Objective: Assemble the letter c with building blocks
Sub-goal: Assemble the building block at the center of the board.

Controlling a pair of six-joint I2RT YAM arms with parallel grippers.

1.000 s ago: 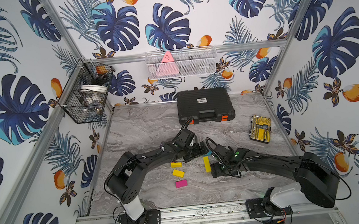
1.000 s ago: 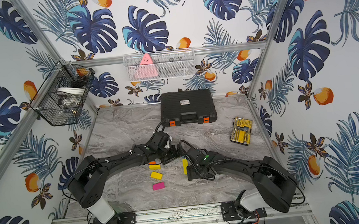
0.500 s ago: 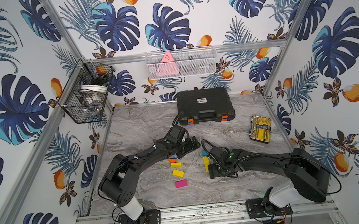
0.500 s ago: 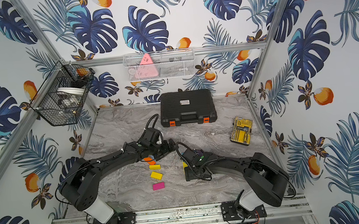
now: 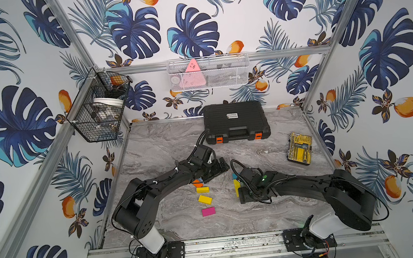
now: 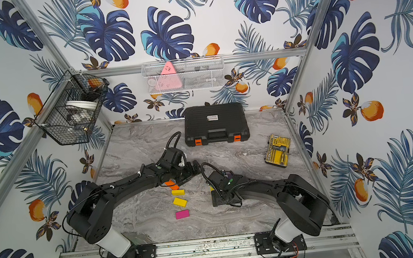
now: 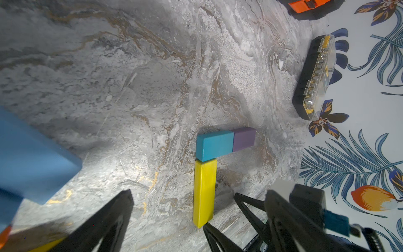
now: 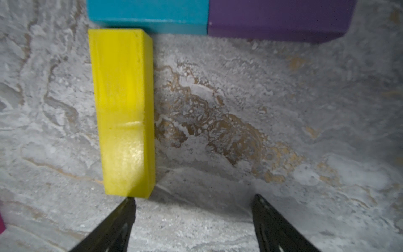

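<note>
The robot's right gripper needs to next go to the magenta block in front of the short yellow blocks and close on the magenta block's short ends (image 5: 208, 211).
A teal block (image 7: 214, 145) and a purple block (image 7: 244, 139) lie end to end, and a long yellow block (image 7: 204, 192) butts against the teal one at a right angle. My right gripper (image 8: 194, 197) is open at the long yellow block's (image 8: 124, 109) free end, with one fingertip at its corner and nothing between the fingers. My left gripper (image 5: 221, 168) hovers open and empty just behind them. Under the left arm lie an orange block (image 5: 196, 182) and a light blue block (image 7: 32, 161). Two short yellow blocks (image 5: 202, 189) (image 5: 205, 199) and a magenta block (image 5: 208, 211) lie loose in front.
A black tool case (image 5: 236, 121) stands at the back of the marble table (image 5: 165, 144). A yellow-and-black drill-bit case (image 5: 299, 148) lies at the right. A wire basket (image 5: 99, 112) hangs on the left wall and a mesh shelf (image 5: 208, 71) on the back wall.
My left arm has drawn back and to the left, uncovering the teal block. The right arm has shifted a little left along the long yellow block. Both grippers stay open.
</note>
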